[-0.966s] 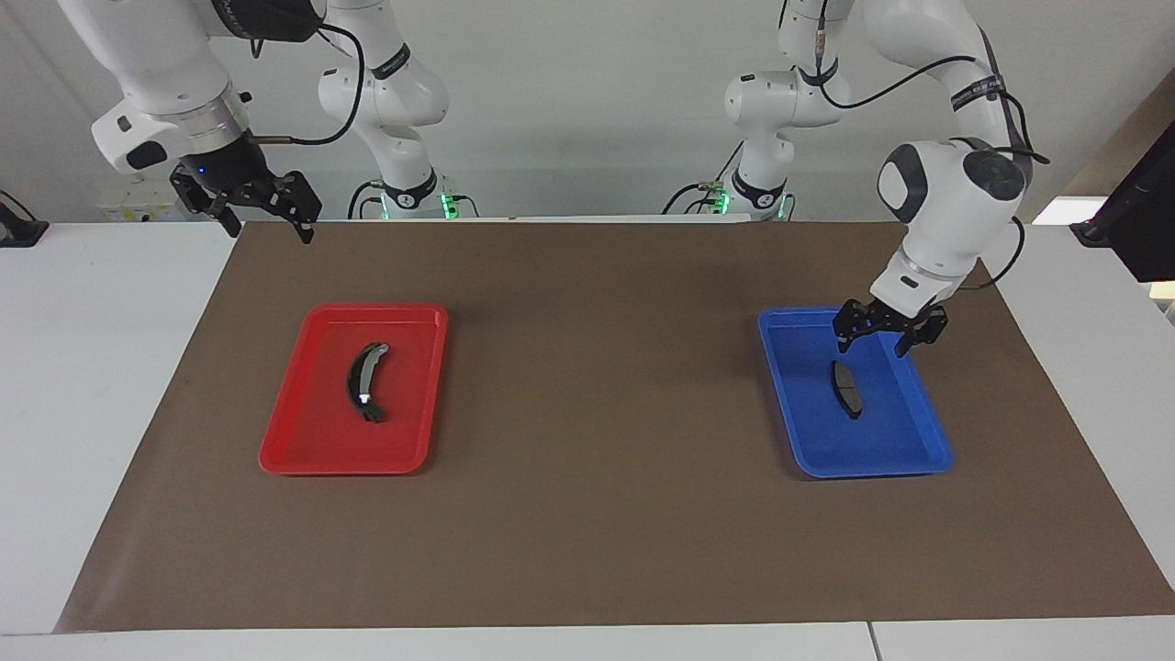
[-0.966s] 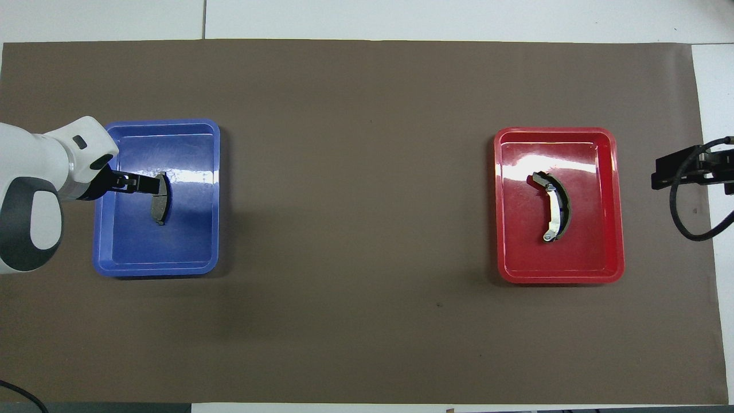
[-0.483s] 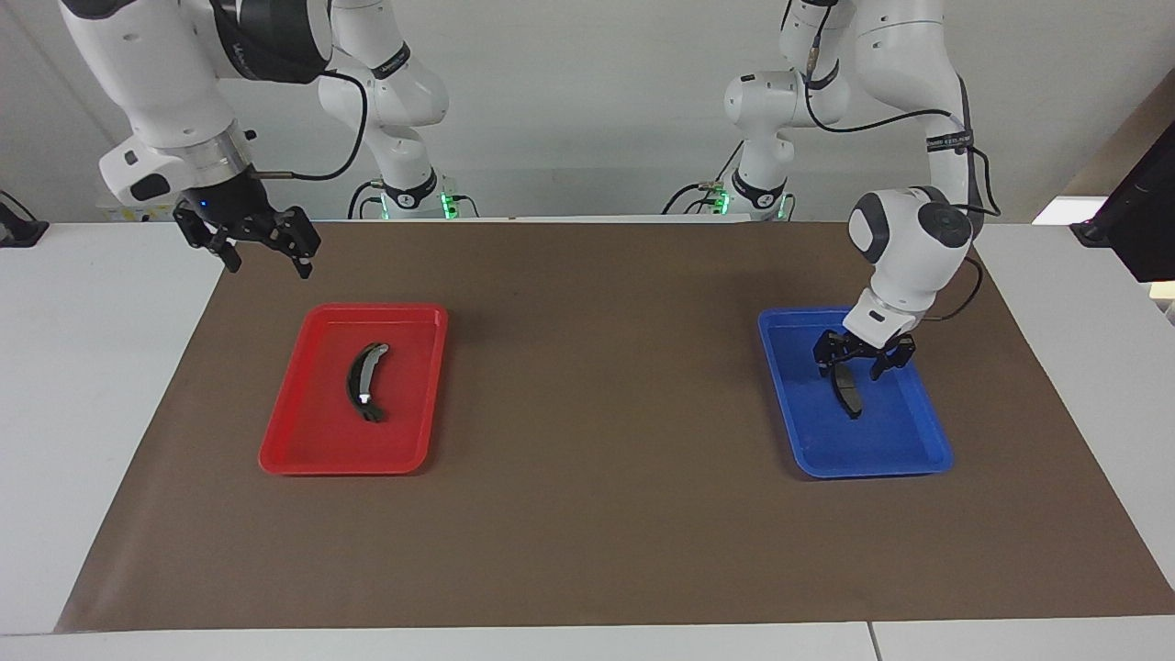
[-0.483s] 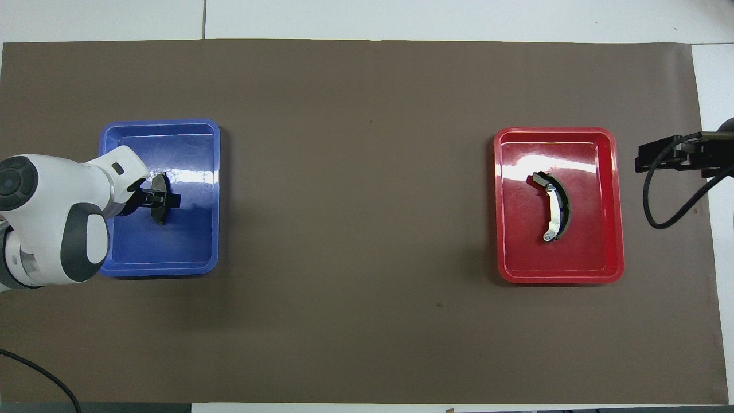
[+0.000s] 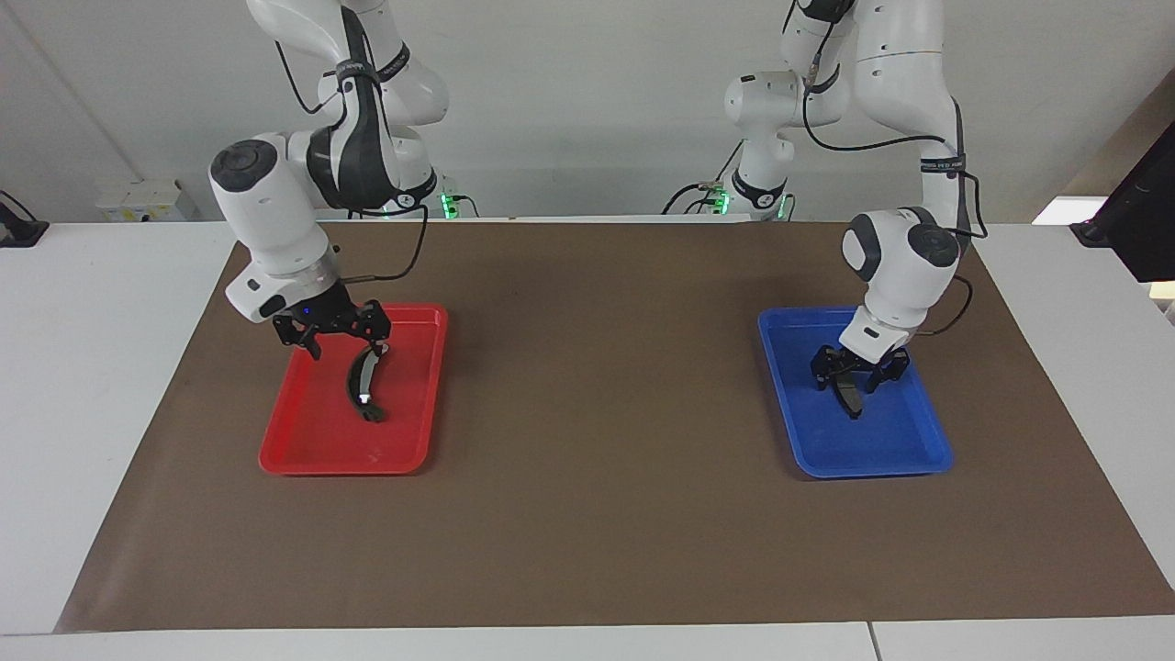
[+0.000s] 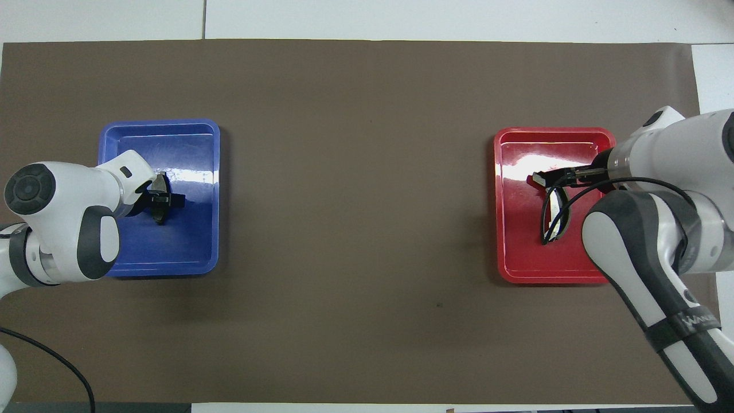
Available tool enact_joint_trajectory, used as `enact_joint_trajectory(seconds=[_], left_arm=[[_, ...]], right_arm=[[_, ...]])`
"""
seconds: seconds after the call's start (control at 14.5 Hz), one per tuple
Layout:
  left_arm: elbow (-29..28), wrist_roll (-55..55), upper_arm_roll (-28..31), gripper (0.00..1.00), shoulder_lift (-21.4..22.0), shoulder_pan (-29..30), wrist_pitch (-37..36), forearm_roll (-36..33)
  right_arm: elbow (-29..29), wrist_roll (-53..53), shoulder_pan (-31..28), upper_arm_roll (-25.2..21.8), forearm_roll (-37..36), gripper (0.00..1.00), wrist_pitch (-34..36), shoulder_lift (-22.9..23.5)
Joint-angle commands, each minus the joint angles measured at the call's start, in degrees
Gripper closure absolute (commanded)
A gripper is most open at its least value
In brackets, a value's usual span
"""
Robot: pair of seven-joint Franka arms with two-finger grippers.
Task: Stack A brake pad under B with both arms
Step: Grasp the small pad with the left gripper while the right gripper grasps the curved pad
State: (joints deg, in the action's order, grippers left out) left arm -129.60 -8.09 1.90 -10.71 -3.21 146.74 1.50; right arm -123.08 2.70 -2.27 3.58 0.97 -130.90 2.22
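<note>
I will next close my right gripper at the middle (image 6: 561, 204) of the long crescent pad B in the red tray.
The short dark grey A brake pad (image 5: 850, 397) (image 6: 160, 214) lies in the blue tray (image 5: 886, 452) (image 6: 186, 246) toward the left arm's end. My left gripper (image 5: 857, 376) (image 6: 163, 199) is down in that tray and open, one finger on each side of the pad. The long crescent pad B (image 5: 362, 390), with a silvery end and a bright spot, lies in the red tray (image 5: 317, 454) (image 6: 516, 258). My right gripper (image 5: 344, 344) (image 6: 545, 179) hangs open above the end of B farther from the robots. From overhead, the right arm's cable crosses B.
Both trays sit on a brown mat (image 5: 587, 367) that covers most of the white table. A wide bare stretch of mat lies between the two trays. A dark monitor (image 5: 1143, 216) stands at the table's edge past the left arm's end.
My right gripper swung down from above the mat's corner to just over B in the red tray. My left gripper sank into the blue tray and now straddles the short pad.
</note>
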Motion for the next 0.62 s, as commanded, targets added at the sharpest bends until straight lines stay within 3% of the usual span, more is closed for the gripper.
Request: enact_joint_trajectory(seconds=[0.0,0.28,0.41,0.55], left_arm=[[-0.31,1.85,-0.15,0.29,-0.01,-0.04,0.74,0.25],[0.57,1.41,-0.14,0.82,1.30,-0.04,-1.54,0.25],[2.84,1.84,-0.15,0.90,2.88,-0.39,-5.65,0.25],[6.44,1.93,-0.23,0.91,3.67,-0.66,-10.75,0.25]], right_arm=[[-6.63,4.15,-2.12,0.20,1.14,0.00,-7.95,0.06],[-8.31,5.73,-2.83,0.20,1.14,0.00,-10.60,2.70],[-8.32,5.73,-3.26,0.20,1.23,0.00,-11.48,4.97],[-8.32,5.38,-2.92,0.20,1.23,0.01,-11.66,5.25]])
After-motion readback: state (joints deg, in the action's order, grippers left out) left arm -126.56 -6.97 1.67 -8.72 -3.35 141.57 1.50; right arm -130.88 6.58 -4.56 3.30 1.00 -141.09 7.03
